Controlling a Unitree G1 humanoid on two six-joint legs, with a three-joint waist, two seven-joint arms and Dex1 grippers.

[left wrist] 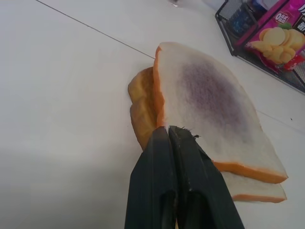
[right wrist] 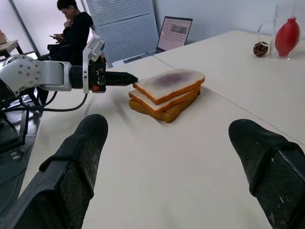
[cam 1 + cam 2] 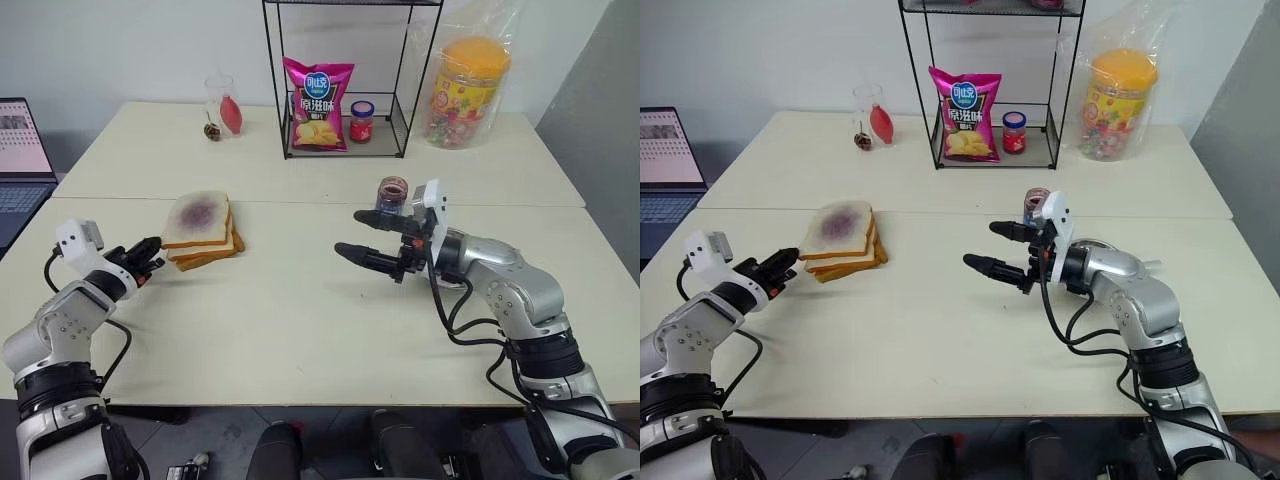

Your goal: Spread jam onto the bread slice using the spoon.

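The top bread slice's near corner is all that my left gripper's shut fingers touch, so next I open, reach further in and pinch the crust [image 3: 178, 246] before lifting the slice.
The bread slice [image 3: 198, 216], white with a purple jam smear in its middle, lies on top of a small stack of slices at the table's left. My left gripper [image 3: 155, 248] is shut, and its tips [image 1: 171, 130] pinch the near-left corner of that top slice between the fingers. My right gripper [image 3: 349, 232] hovers open over the table's middle, pointing left toward the stack and holding nothing. A small glass jar of dark jam [image 3: 392, 189] stands just behind it. The spoon is out of view.
A black wire rack [image 3: 345, 150] at the back holds a pink chips bag [image 3: 317, 104] and a blue-lidded jar [image 3: 362, 122]. A bagged candy tub [image 3: 466, 92] stands back right, a glass with a red object [image 3: 226, 108] back left, and a laptop [image 3: 20, 150] far left. A person [image 2: 71, 24] sits beyond.
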